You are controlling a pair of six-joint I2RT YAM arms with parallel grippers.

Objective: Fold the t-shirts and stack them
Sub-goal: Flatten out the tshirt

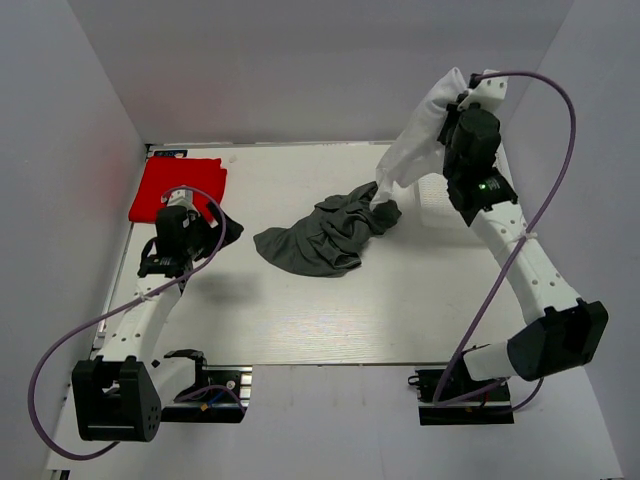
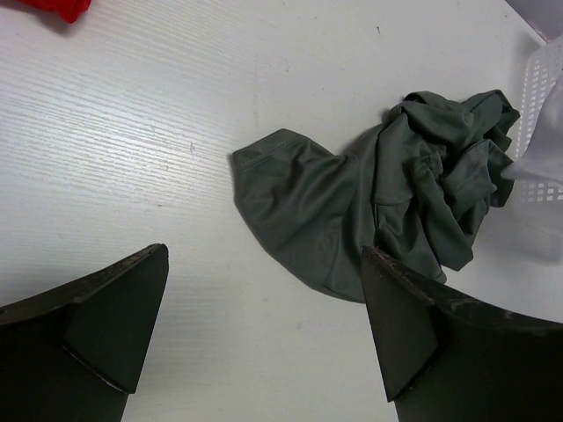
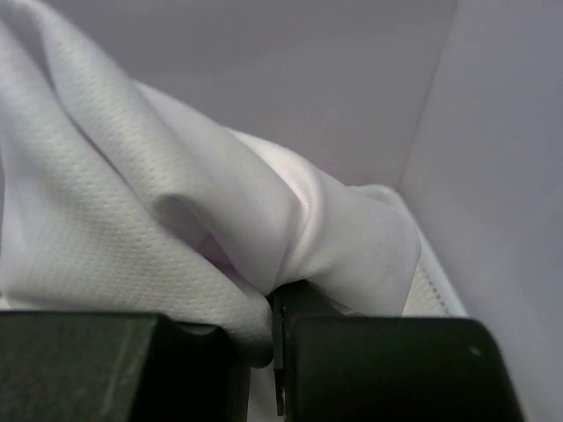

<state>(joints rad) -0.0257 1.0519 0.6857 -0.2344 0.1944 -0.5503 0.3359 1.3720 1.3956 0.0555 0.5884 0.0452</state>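
Next, I move my left gripper to the dark grey t-shirt's hemmed corner (image 1: pixel 257 240) (image 2: pixel 237 161), the one that is nearest the red t-shirt, and close it there.
My right gripper (image 1: pixel 455 100) is shut on the white t-shirt (image 1: pixel 420 140) and holds it high over the table's back right; the cloth hangs down to the table. In the right wrist view the white t-shirt (image 3: pixel 176 211) bulges over the shut gripper (image 3: pixel 274 308). The dark grey t-shirt (image 1: pixel 325 235) lies crumpled at the table's middle; it also shows in the left wrist view (image 2: pixel 387 193). The red t-shirt (image 1: pixel 178 187) lies folded flat at the back left. My left gripper (image 1: pixel 222 228) is open and empty, left of the grey shirt; in its own view it (image 2: pixel 264 325) hovers over bare table.
A white lattice basket (image 1: pixel 440 200) stands at the back right under the hanging white shirt, its edge seen in the left wrist view (image 2: pixel 541 105). White walls enclose the table on the left, back and right.
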